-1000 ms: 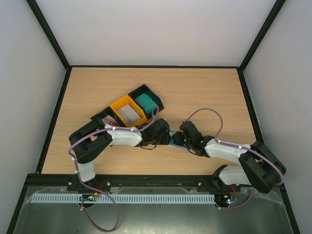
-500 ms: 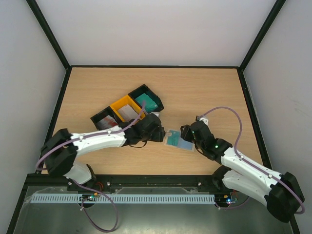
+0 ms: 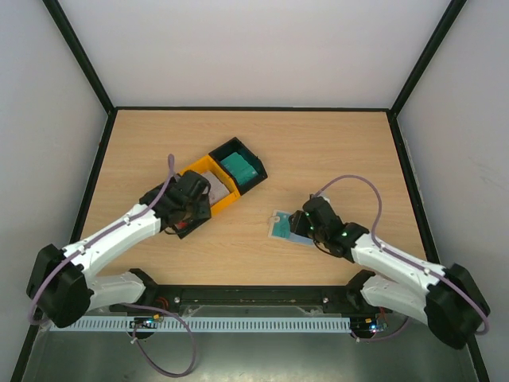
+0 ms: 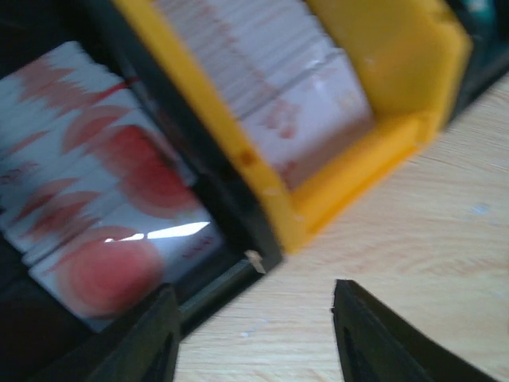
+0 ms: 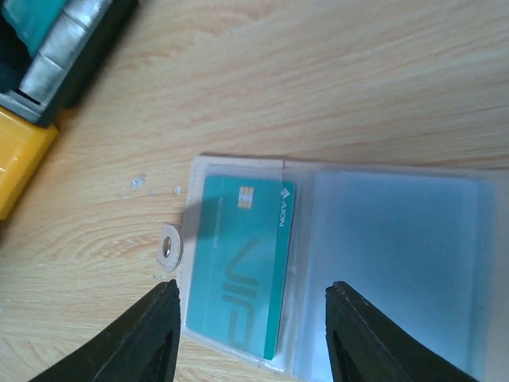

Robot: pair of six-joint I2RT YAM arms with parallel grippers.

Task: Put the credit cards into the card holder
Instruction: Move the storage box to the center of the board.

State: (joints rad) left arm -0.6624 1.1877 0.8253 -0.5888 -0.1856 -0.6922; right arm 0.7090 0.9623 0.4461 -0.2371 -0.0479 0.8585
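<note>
My left gripper will move its open fingers inside the black tray, as they are on both sides of the tray's near side now, and take one of the red-and-white cards point(image 4: 131, 211).
The card holder point(image 3: 286, 228) lies open on the table and also shows in the right wrist view point(image 5: 350, 263), with a teal card point(image 5: 238, 270) in its left slot. My right gripper point(image 3: 305, 224) point(image 5: 250, 318) is open and empty just above it. My left gripper point(image 3: 181, 213) point(image 4: 254, 334) is open and empty by the trays' near edge. Red-and-white cards point(image 4: 95, 207) fill the black tray point(image 4: 207, 278). Pale cards point(image 4: 278, 72) fill the yellow tray point(image 3: 208, 185) point(image 4: 374, 119). Teal cards point(image 3: 240, 167) sit in the far black tray point(image 3: 238, 165).
The three joined trays stand left of the table's middle. Black frame rails border the table. The card holder's snap tab point(image 5: 169, 247) sticks out on its left side.
My left gripper has drawn back from the card holder to the trays' near end. My right gripper stays over the open holder, which now shows a teal card in it.
</note>
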